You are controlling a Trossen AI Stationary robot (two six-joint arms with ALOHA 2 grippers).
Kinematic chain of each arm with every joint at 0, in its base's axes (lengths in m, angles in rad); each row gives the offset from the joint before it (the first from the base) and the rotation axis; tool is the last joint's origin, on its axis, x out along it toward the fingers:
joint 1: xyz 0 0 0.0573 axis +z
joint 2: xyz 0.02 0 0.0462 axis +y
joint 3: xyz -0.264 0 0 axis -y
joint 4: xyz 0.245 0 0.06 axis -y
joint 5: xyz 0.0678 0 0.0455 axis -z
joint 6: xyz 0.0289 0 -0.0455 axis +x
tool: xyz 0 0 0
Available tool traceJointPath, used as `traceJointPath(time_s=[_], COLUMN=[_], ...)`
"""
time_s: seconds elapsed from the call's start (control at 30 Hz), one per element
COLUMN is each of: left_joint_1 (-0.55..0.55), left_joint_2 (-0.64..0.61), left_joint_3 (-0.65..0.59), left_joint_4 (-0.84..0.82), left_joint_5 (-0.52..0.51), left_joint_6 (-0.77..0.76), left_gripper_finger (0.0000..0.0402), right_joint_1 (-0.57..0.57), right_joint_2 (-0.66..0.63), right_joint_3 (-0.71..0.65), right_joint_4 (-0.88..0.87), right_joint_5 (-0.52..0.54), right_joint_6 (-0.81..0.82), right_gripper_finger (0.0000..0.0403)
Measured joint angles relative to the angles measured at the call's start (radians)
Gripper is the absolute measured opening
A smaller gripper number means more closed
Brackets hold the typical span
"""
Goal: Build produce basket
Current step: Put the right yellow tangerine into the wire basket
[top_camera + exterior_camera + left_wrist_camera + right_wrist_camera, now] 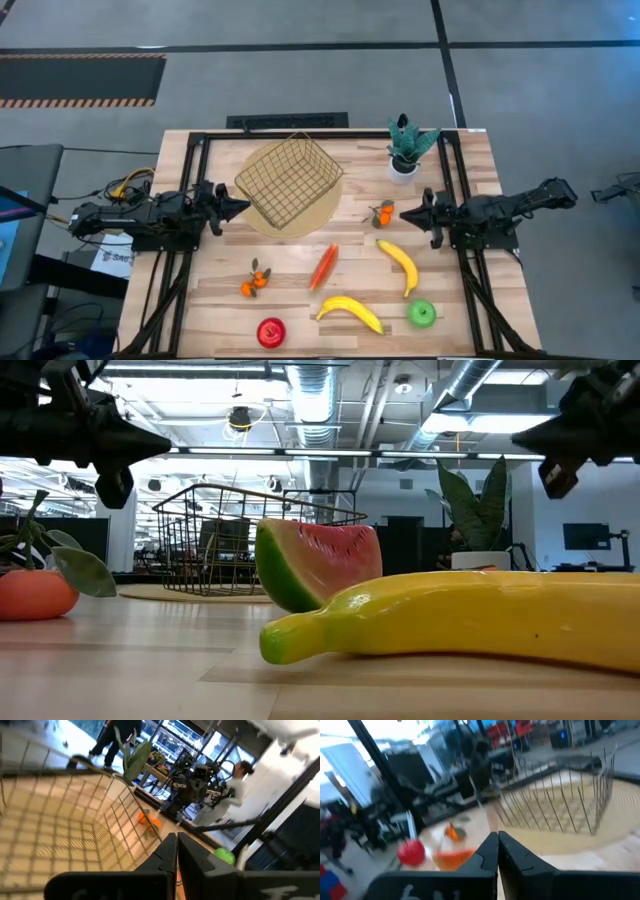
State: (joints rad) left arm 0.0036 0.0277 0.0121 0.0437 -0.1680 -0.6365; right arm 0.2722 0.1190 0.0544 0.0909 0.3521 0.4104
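My right gripper is going to close on the green stem (pixel 378 210) of the orange leafy piece, the one closest to the potted plant.
The wire basket (pixel 290 180) stands on a round tan mat at the table's far middle, with nothing in it that I can see. The produce lies on the wood: an orange leafy piece (pixel 382 213), two bananas (pixel 400 265) (pixel 350 312), a green apple (pixel 423 314), a red apple (pixel 270 332), a red-orange slice (pixel 323 266) and a second orange piece (pixel 255 280). My left gripper (pixel 240 207) (pixel 176 836) hovers shut just left of the basket. My right gripper (pixel 405 213) (pixel 497 835) hovers shut right of the first orange piece.
A green plant in a white pot (pixel 405 150) stands at the far right, behind my right gripper. The tan mat (pixel 325 205) shows around the basket. A dark frame runs along the table's sides. People stand in the room beyond the table. Bare wood lies between the fruits.
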Motion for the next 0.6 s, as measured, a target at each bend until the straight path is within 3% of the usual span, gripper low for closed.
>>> traceJointPath(time_s=[0.23,0.43,0.6], left_joint_1=[0.0,0.0,0.0], left_joint_2=[0.0,0.0,0.0], left_joint_3=[0.0,0.0,0.004], left_joint_4=[0.0,0.001,0.056], left_joint_5=[0.0,-0.009,-0.082], left_joint_6=[-0.137,-0.17,-0.118], left_gripper_finger=[0.0,0.0,0.0004], right_joint_1=[0.0,0.0,0.0], right_joint_2=[0.0,0.0,0.0], right_joint_3=[0.001,0.003,0.004], right_joint_4=[0.152,0.217,0.261], right_joint_5=[0.043,0.057,0.104], right_joint_6=[0.077,0.117,0.172], right_gripper_finger=[0.0031,0.0031,0.0031])
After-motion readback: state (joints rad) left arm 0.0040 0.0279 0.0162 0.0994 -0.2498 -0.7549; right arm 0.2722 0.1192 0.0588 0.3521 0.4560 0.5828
